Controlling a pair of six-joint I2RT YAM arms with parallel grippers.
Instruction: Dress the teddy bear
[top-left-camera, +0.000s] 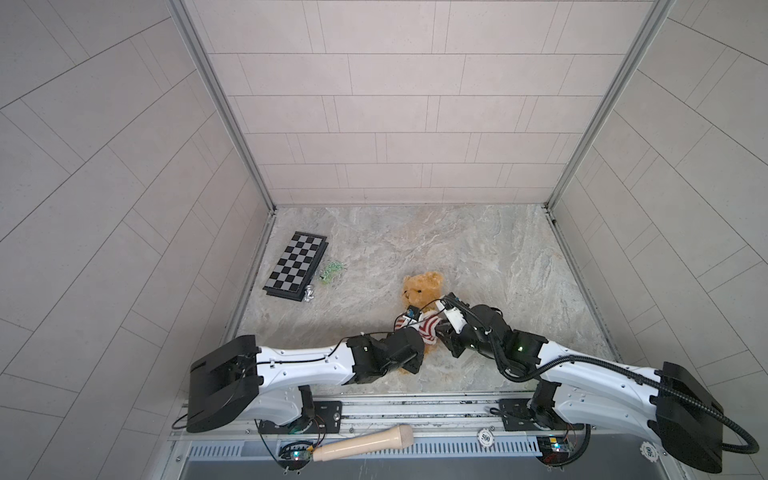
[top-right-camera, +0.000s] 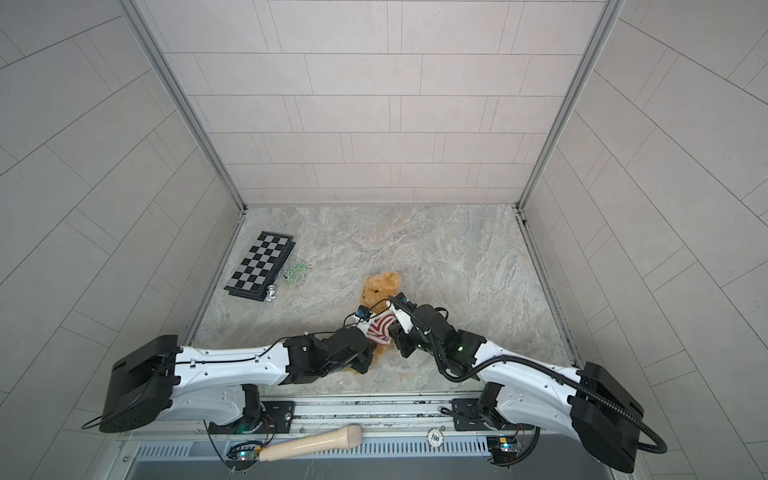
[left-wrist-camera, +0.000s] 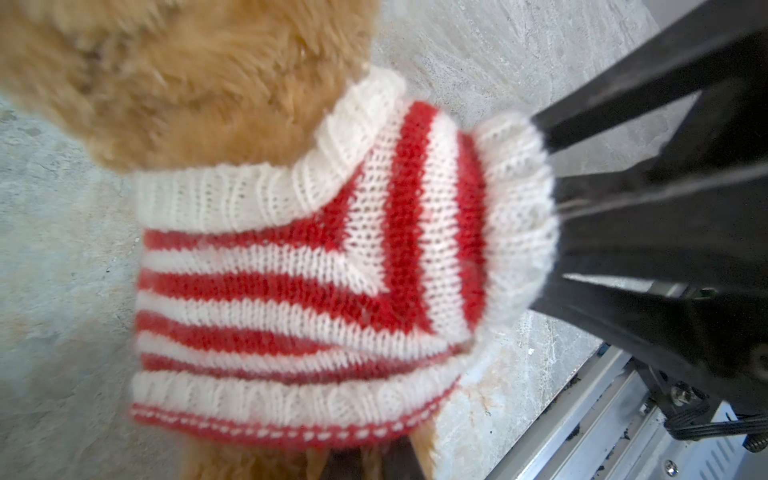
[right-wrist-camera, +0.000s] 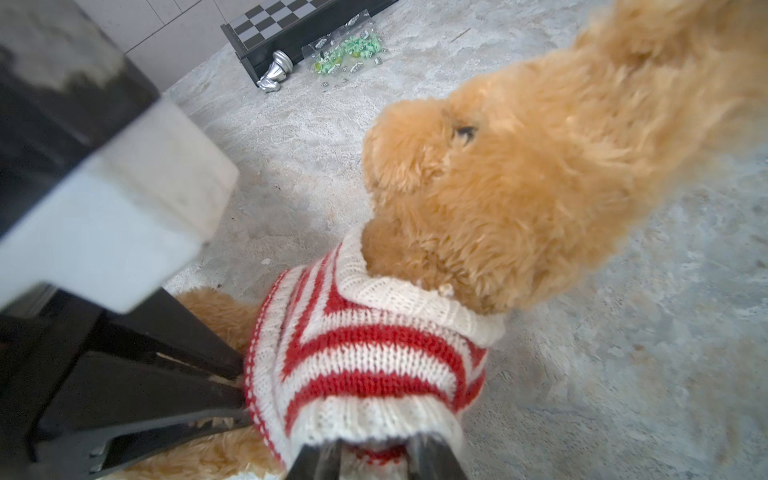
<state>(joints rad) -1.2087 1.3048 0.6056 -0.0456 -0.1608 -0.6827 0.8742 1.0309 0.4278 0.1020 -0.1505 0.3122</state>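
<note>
My left gripper should open and pinch the striped knit (left-wrist-camera: 380, 374), as it sits in fur under the hem, while my right gripper pulls the paw through the cuff.
The teddy bear (top-left-camera: 422, 286) (top-right-camera: 380, 286) lies mid-table with its head toward the far wall. A red-and-white striped sweater (top-left-camera: 428, 330) (left-wrist-camera: 291, 266) (right-wrist-camera: 365, 357) covers its torso, and the white collar sits at the neck. My left gripper (left-wrist-camera: 374, 461) (right-wrist-camera: 245, 395) is shut at the sweater's red hem, its tips buried in the fur under the knit. My right gripper (right-wrist-camera: 374, 453) (left-wrist-camera: 540, 216) has both fingers pushed into the white sleeve cuff (left-wrist-camera: 515, 208). The fingers stand slightly apart. Their tips, and anything between them, are hidden.
A folded chessboard (top-left-camera: 297, 266) lies at the far left, with a silver chess piece (top-left-camera: 308, 294) and a bag of green bits (top-left-camera: 330, 275) beside it. A beige handle (top-left-camera: 365, 442) and a poker chip (top-left-camera: 485, 436) rest on the front rail. Tiled walls enclose three sides.
</note>
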